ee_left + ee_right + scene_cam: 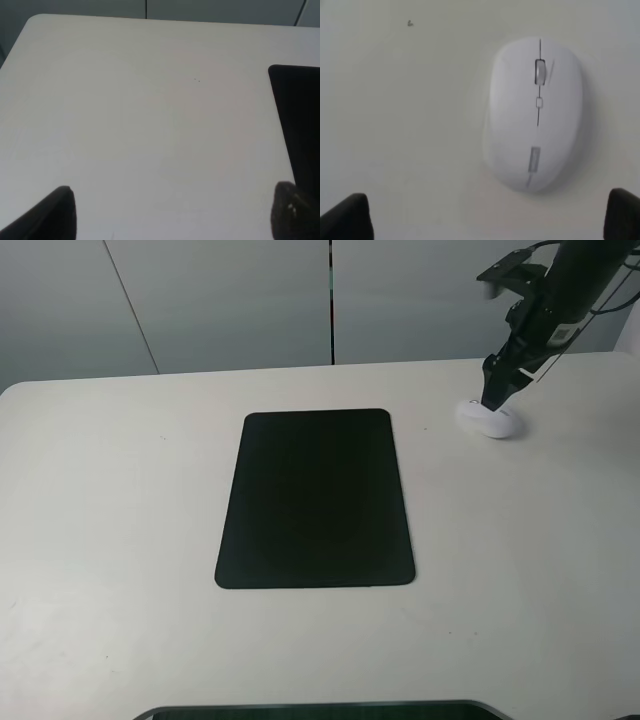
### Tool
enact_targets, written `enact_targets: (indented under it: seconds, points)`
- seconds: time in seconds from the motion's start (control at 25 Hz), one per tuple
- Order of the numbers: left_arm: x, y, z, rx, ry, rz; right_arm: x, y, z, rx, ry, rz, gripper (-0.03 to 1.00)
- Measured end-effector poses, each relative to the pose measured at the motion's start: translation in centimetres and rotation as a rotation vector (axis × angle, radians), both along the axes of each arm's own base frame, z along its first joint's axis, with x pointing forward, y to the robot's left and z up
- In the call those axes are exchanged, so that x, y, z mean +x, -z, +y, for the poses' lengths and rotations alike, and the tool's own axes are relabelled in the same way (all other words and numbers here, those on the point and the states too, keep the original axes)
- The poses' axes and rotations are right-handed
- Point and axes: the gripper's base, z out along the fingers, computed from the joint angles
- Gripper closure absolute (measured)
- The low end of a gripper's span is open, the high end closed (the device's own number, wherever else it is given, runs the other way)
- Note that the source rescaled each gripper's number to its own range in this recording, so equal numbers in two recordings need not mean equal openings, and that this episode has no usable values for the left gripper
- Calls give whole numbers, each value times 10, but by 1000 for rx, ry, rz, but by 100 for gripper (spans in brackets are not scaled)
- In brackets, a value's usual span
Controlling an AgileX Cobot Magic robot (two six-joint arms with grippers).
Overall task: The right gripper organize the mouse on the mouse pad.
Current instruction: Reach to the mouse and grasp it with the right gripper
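The white mouse should be next for my right gripper, which should move down to it and close on its middle point(490, 420) point(536, 119), just behind the scroll wheel.
The white mouse point(488, 420) lies on the bare table to the right of the black mouse pad point(315, 498), apart from it. My right gripper point(497, 395) hangs just above the mouse, pointing down. In the right wrist view the mouse point(535, 115) lies between and just beyond the gripper's point(485, 217) spread fingertips, nearer one of them; the jaws are open and empty. My left gripper point(175, 215) is open and empty over bare table, with one edge of the pad point(300, 120) beside it. It is out of the exterior high view.
The white table point(120, 540) reaches to a grey panelled wall at the back. A dark flat object point(320, 710) shows at the table's front edge. The right arm point(560, 290) comes in from the upper right.
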Motion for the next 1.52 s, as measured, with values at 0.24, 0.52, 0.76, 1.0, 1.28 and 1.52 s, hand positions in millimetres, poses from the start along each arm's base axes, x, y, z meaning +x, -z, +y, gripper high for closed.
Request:
enact_targets:
  seconds: [0.24,0.52,0.76,1.0,1.28,1.52]
  points:
    - [0,0,0,0,0,0,10,21,2,20,-46,-27,-3]
    - [0,0,0,0,0,0,17,41,-9,24,-27,-22,-3]
    - [0,0,0,0,0,0,21,54,-11,34,-12,-26,-3]
    - [0,1,0,0,0,2,26,64,-11,41,-1,-50,-3]
    - [0,1,0,0,0,4,31,64,-14,41,13,-110,-3]
    - [0,1,0,0,0,4,33,63,-20,39,23,-121,-3]
